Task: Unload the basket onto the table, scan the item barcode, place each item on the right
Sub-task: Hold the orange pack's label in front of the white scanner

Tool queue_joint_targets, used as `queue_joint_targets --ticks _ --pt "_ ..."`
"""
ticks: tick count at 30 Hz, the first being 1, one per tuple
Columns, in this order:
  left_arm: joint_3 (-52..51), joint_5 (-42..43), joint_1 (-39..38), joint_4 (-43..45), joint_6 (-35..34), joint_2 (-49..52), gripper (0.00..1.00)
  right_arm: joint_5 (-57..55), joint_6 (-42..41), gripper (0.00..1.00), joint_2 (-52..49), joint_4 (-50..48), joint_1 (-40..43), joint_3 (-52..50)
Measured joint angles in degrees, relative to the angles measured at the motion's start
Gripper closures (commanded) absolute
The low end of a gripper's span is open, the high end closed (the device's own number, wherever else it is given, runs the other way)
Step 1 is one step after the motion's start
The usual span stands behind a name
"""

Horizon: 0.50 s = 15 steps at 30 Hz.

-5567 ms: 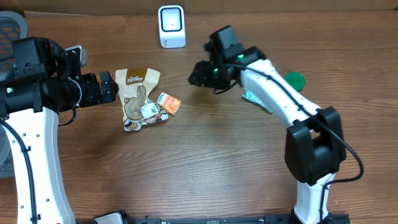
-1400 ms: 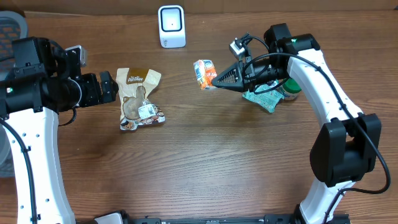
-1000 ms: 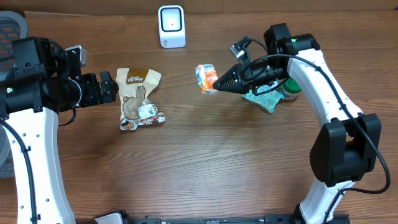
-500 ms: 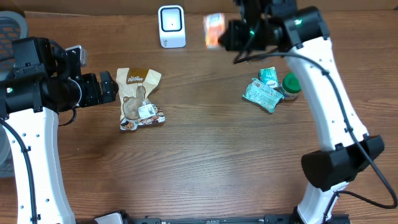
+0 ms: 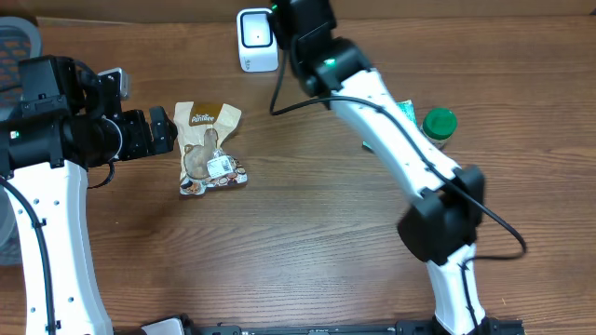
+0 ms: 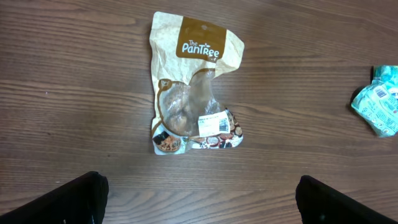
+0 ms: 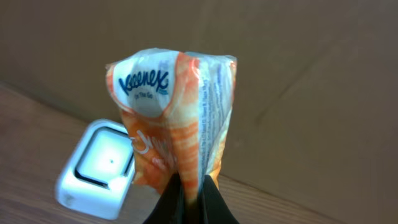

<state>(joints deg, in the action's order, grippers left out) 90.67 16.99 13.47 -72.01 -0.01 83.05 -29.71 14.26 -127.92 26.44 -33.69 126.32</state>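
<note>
The robot's right gripper should release the Kleenex tissue pack on the table [image 5: 383, 176] just in front of the teal packet.
An orange and white Kleenex tissue pack [image 7: 174, 118] hangs upright with my right gripper [image 7: 191, 186] shut on its bottom edge. It is held in the air just right of the white barcode scanner [image 7: 99, 168], whose lit window faces up. In the overhead view the scanner [image 5: 256, 39] stands at the table's back edge, and the right wrist [image 5: 303, 23] beside it hides the pack. My left gripper [image 6: 202, 205] is open and holds nothing. It sits just left of a tan PanTree snack bag [image 5: 207, 147] lying flat on the table.
A teal packet [image 6: 379, 107] and a green-lidded jar [image 5: 439, 123] lie at the right, partly under the right arm. A brown cardboard wall [image 7: 311, 74] runs behind the scanner. The left arm's white link [image 5: 47, 233] runs down the left side.
The right arm has swung the tissue pack from mid-table, near the snack bag, up to the back edge beside the scanner. The left arm has not moved.
</note>
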Motion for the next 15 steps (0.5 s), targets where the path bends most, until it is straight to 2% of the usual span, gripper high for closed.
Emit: queue_joint_targets --ticks 7,11,15 --pt "0.0 0.0 0.0 -0.1 0.0 0.0 0.0 -2.5 19.9 0.96 -9.8 -15.2 0.0 0.0" --pt "0.0 0.0 0.0 0.0 0.0 0.0 0.0 -2.4 31.5 0.96 -13.7 -18.0 0.0 0.0" --pt "0.0 0.0 0.0 0.0 0.0 0.0 0.0 -1.8 37.7 0.96 -16.8 -20.1 -0.1 0.0"
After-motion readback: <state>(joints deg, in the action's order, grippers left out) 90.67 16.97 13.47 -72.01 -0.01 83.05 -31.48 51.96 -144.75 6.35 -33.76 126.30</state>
